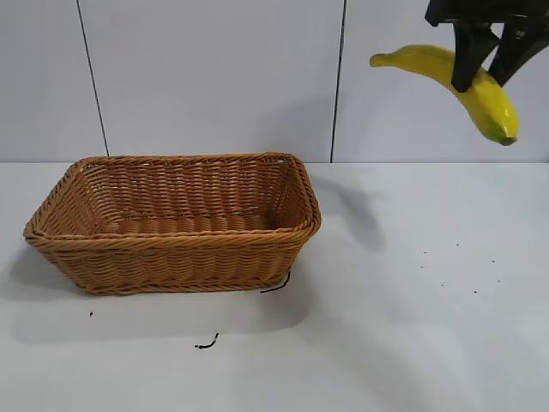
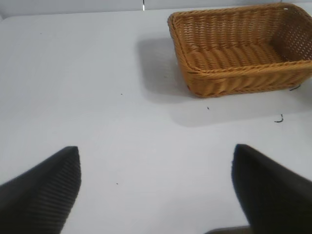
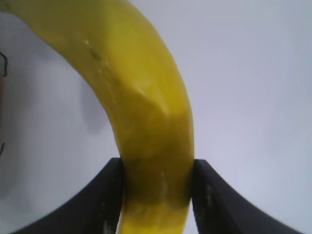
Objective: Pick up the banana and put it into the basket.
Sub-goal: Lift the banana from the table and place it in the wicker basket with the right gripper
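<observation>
My right gripper needs to let go of the yellow banana on the basket's bottom, behind the middle of its front rim [image 1: 196, 224].
My right gripper [image 1: 485, 67] is shut on the yellow banana [image 1: 459, 81] and holds it high above the table at the upper right, well to the right of the basket. The banana's stem end points left and its dark tip hangs down to the right. In the right wrist view the banana [image 3: 146, 102] fills the gap between the two black fingers [image 3: 105, 195]. The woven wicker basket [image 1: 176, 249] sits on the table at the left, with nothing in it; it also shows in the left wrist view [image 2: 234, 80]. My left gripper [image 2: 156, 175] is open and empty above bare table.
The white table [image 1: 412, 326] carries small black marks near the basket's front corner [image 1: 206, 343] and scattered specks at the right. A pale panelled wall stands behind.
</observation>
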